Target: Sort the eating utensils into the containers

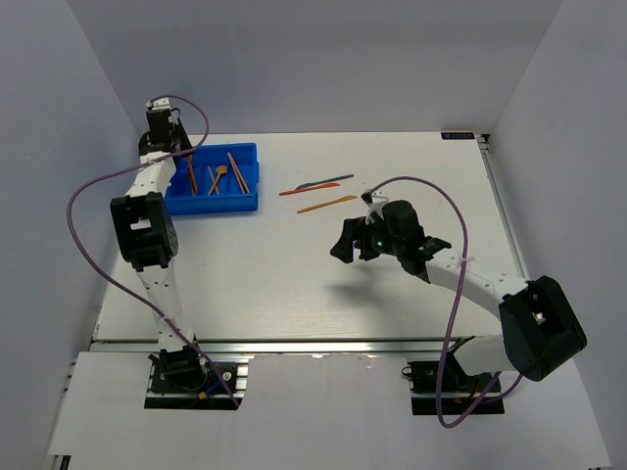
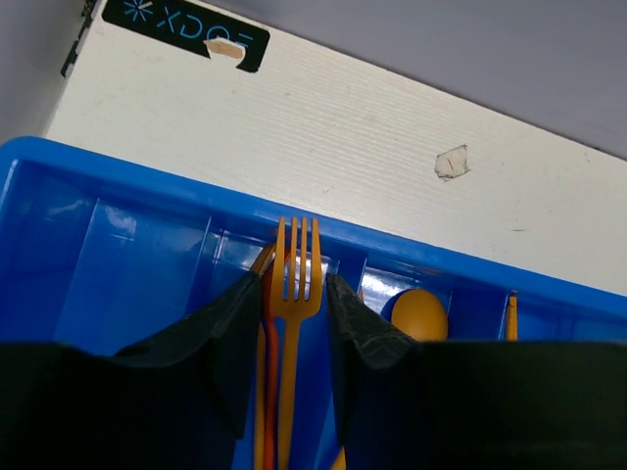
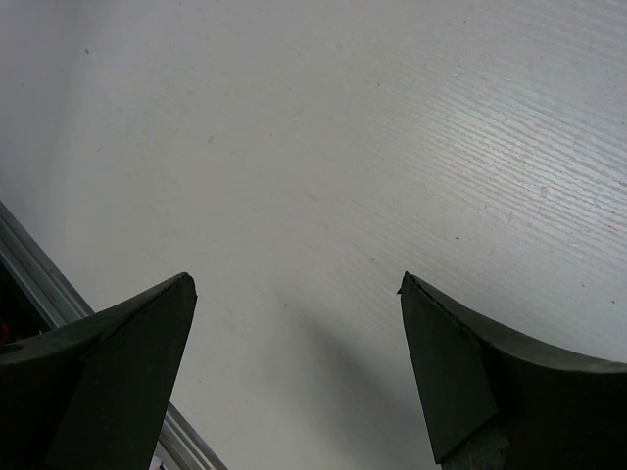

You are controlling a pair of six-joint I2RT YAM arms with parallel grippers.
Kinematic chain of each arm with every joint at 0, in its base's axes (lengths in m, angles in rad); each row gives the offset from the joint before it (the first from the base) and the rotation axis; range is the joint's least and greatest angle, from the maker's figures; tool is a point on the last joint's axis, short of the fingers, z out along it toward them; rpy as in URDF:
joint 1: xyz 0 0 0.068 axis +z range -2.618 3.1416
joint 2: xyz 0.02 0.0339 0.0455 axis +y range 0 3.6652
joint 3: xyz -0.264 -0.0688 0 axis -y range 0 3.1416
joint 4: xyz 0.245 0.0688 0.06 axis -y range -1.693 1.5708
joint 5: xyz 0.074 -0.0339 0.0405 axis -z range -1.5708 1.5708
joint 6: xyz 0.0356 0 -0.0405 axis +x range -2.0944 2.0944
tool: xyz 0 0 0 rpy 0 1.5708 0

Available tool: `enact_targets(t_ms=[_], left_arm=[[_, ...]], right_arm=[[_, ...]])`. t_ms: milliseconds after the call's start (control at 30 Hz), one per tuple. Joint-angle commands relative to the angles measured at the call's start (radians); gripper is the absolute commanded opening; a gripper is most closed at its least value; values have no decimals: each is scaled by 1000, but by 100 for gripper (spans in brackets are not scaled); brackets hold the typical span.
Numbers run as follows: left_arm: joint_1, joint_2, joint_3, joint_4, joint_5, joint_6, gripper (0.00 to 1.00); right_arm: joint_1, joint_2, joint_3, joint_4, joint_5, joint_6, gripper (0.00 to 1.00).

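Note:
I need to take the fork's neck (image 2: 292, 325) with my left gripper and lift it to center over its compartment, because the orange fork's teeth reach over the tray's far side.
The blue tray (image 1: 245, 199) lies at the back left. It holds several orange and red utensils (image 1: 236, 171). My left gripper (image 1: 182, 162) hangs over the tray's left part. In the left wrist view the gripper (image 2: 294, 281) stands slightly open around an orange fork (image 2: 297, 269). The fork lies in a compartment beside a red utensil (image 2: 269, 338), and neither finger touches its handle. An orange spoon (image 2: 419, 313) lies in the compartment to the right. Three utensils lie loose on the table: dark grey-blue (image 1: 331, 180), red (image 1: 307, 188), orange (image 1: 328, 204). My right gripper (image 1: 355, 242) is wide open and empty over bare table (image 3: 313, 147).
The tray's far wall (image 2: 147, 171) lies close to the table's back edge, where a black label (image 2: 186, 22) sits. The aluminium rail at the table's near edge (image 3: 54, 289) shows in the right wrist view. Grey walls enclose the table on three sides.

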Motion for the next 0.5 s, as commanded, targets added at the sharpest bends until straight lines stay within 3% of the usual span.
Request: enact_targets(t_ms=[0,233,467], left_arm=[[-8,-9,31,-3,7,0,43],[-17,27,43,-21,-8,-2,44],[-19,40,46,-47,-74,6,34]], right_arm=[[3,10,14,34,-1,-10,89],[3,10,12,34,-4,-12,89],[1,1,12,31,-1,-13,89]])
